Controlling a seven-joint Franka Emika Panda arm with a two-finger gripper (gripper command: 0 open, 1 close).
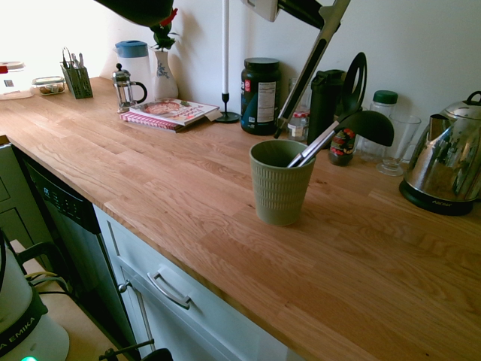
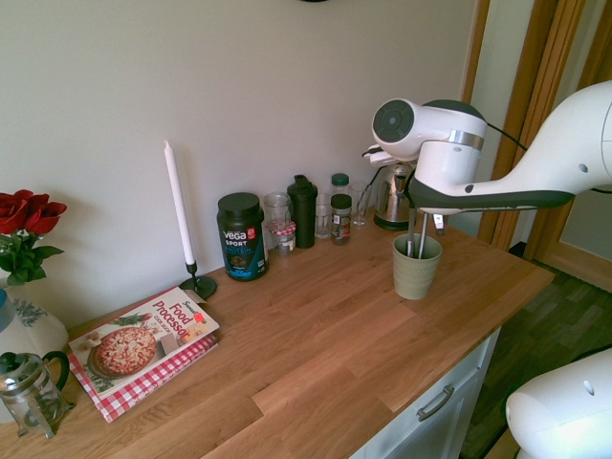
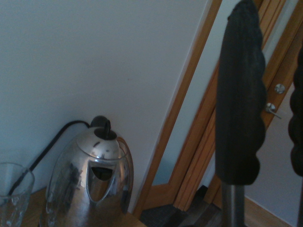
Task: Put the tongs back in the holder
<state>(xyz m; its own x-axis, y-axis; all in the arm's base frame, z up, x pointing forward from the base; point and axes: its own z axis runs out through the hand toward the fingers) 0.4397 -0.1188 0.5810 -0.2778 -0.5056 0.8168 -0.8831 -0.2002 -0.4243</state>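
Note:
Next, I let go of the tongs inside the sage-green ribbed holder (image 2: 414,251), next to the black ladle and slotted spatula.
The tongs (image 1: 308,71) hang slanted in the air, their narrow joined end low near the far left rim of the holder (image 1: 280,183) and their arms widening upward out of the picture. At the top edge my gripper (image 1: 312,13) is shut on them. I cannot tell whether the low end is over the holder or behind it. The sage-green ribbed holder (image 2: 417,268) stands on the counter under my arm. In the wrist view the tongs' black heads (image 3: 239,94) rise before a door frame.
A black ladle (image 1: 368,124) and a slotted spatula (image 1: 355,79) stand in the holder. Behind it are a dark jar (image 1: 260,94), a black bottle (image 1: 325,101), a glass (image 1: 398,143) and a steel kettle (image 1: 447,162). Candle (image 1: 225,60) and cookbook (image 1: 171,113) lie left.

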